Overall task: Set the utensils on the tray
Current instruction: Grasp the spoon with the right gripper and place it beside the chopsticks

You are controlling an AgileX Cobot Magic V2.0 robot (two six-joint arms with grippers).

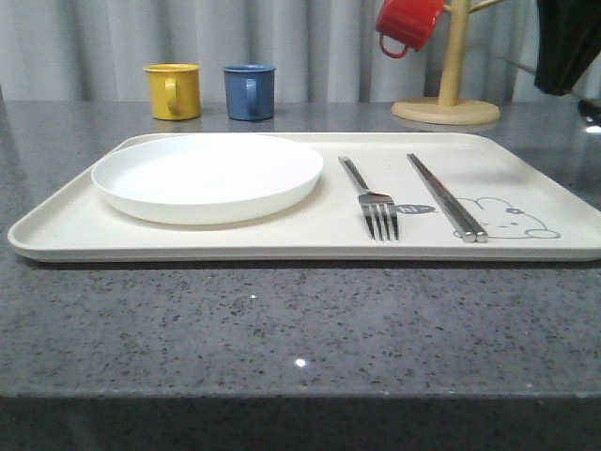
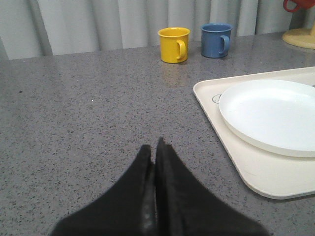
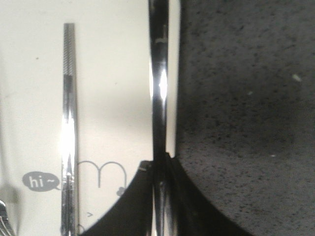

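Note:
Next, my right gripper places the silver utensil on the cream tray, across the rabbit drawing [image 1: 513, 191] [image 3: 126, 125] next to the chopsticks.
The cream tray [image 1: 329, 221] holds a silver fork [image 1: 373, 200] and, right of it, a pair of chopsticks [image 1: 445, 196] lying front to back by the rabbit drawing. In the right wrist view my right gripper [image 3: 160, 158] is shut on a slim silver utensil handle [image 3: 159, 73]. The handle hangs over the tray's [image 3: 113, 98] right edge, parallel to the chopsticks [image 3: 68, 113]; its far end is out of view. My left gripper [image 2: 154, 146] is shut with nothing in it, over the bare counter left of the tray [image 2: 256, 172].
A round white plate [image 1: 207, 176] fills the tray's left half. A yellow mug [image 1: 173, 90] and a blue mug [image 1: 250, 91] stand behind the tray. A red mug [image 1: 408, 23] hangs on a wooden mug tree [image 1: 446, 94] at the back right.

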